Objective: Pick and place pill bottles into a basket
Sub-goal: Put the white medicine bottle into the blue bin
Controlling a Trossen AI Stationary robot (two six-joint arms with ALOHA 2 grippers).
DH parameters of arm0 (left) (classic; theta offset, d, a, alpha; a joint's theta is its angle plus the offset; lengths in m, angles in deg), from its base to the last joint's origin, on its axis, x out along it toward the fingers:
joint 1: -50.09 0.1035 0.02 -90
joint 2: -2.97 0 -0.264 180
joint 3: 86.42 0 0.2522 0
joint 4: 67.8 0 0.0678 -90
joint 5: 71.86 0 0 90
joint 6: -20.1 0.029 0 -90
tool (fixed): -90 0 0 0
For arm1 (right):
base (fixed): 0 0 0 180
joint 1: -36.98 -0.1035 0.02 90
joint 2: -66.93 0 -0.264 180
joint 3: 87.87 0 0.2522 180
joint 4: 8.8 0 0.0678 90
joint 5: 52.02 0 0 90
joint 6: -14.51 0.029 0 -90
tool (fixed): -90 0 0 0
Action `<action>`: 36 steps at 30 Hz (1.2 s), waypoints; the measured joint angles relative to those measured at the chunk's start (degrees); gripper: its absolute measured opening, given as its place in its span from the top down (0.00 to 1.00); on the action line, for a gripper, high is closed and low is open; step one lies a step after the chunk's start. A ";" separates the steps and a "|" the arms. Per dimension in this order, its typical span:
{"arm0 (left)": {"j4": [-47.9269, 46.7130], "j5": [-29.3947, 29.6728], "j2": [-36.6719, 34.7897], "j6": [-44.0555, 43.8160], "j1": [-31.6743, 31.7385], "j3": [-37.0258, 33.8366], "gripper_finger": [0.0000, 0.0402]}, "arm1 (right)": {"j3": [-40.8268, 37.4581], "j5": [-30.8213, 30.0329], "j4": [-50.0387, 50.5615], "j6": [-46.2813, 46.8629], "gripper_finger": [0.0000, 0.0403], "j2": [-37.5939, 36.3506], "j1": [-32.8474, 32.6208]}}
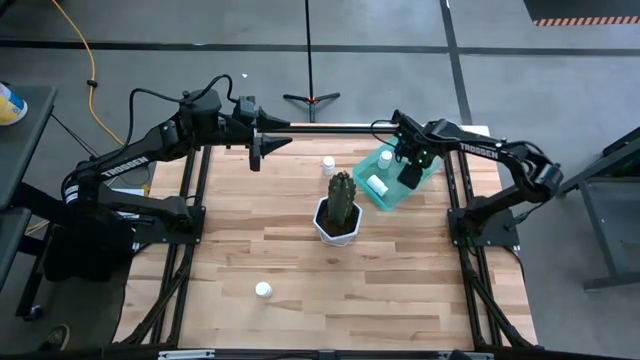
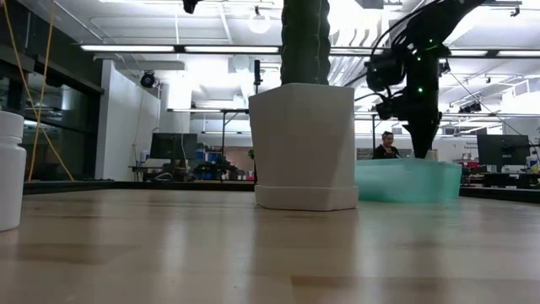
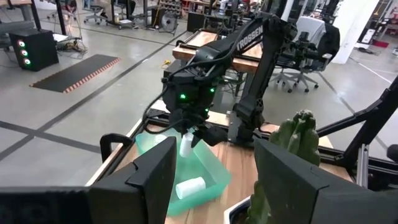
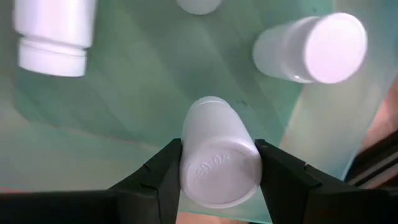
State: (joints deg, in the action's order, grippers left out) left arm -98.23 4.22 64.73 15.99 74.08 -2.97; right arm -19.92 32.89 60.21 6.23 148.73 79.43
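Observation:
My right gripper needs to release the pill bottle inside the teal basket's end (image 1: 417, 169) (image 4: 264, 152) nearest my right arm, next to a standing bottle.
The teal basket (image 1: 395, 185) stands on the table at the far right, with several white pill bottles in it: one lies on its side (image 4: 56, 31), another stands beside it (image 4: 311, 50). My right gripper (image 1: 410, 172) points down into the basket, shut on a further pill bottle (image 4: 217, 162). My left gripper (image 1: 262, 148) hangs open and empty, high above the table's far left. One pill bottle (image 1: 328, 165) stands on the table left of the basket. Another (image 1: 263, 290) stands near the front edge. My right gripper pinches the bottle's round sides (image 4: 186, 168) between its two fingers (image 4: 163, 177), near the upper end, whose embossed flat face (image 4: 219, 169) is turned up toward the wrist. The fingers come from above, pointing down. The bottle (image 3: 186, 146) hangs upright below them, inside the basket's rim.
A white faceted pot with a green cactus (image 1: 338, 215) stands mid-table, just near-left of the basket. The wooden table has bare room toward the near edge and the left. Dark frame rails run along the table's left and right sides.

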 joint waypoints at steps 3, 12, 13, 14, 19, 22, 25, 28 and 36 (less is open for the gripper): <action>-0.07 -0.05 0.00 -0.51 0.00 0.00 0.38 | 0.00 0.31 0.00 -1.55 0.58 0.01 2.24; -0.26 -0.04 0.00 -0.66 0.00 0.00 0.38 | 0.00 1.57 1.89 -5.26 0.58 1.20 8.52; -0.26 -0.05 0.00 -0.66 0.00 0.00 0.38 | 0.00 1.54 1.97 -5.57 0.58 1.78 9.00; -0.26 -0.03 0.00 -0.66 0.00 0.00 0.38 | 0.00 1.62 2.05 -5.69 0.57 2.50 9.43; -0.26 -0.03 0.00 -0.66 0.00 0.00 0.38 | 0.03 2.06 1.42 -5.35 0.57 5.81 10.17; -0.26 -0.03 0.00 -0.66 0.00 0.00 0.38 | 0.30 2.27 1.05 -5.22 0.58 6.84 10.17; -0.26 -0.01 0.00 -0.66 0.00 0.00 0.38 | 0.33 2.40 1.05 -5.27 0.56 7.09 10.17; -0.26 -0.01 0.00 -0.66 0.00 0.00 0.38 | 0.18 1.64 0.88 -3.36 0.51 6.90 10.17; -0.24 0.01 0.00 -0.66 -0.02 0.00 0.38 | 0.15 -0.26 2.06 -0.96 0.29 5.75 10.19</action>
State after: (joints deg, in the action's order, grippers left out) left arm -98.47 4.23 64.73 15.33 74.06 -2.97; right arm -19.77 32.63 62.26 5.27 154.48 89.62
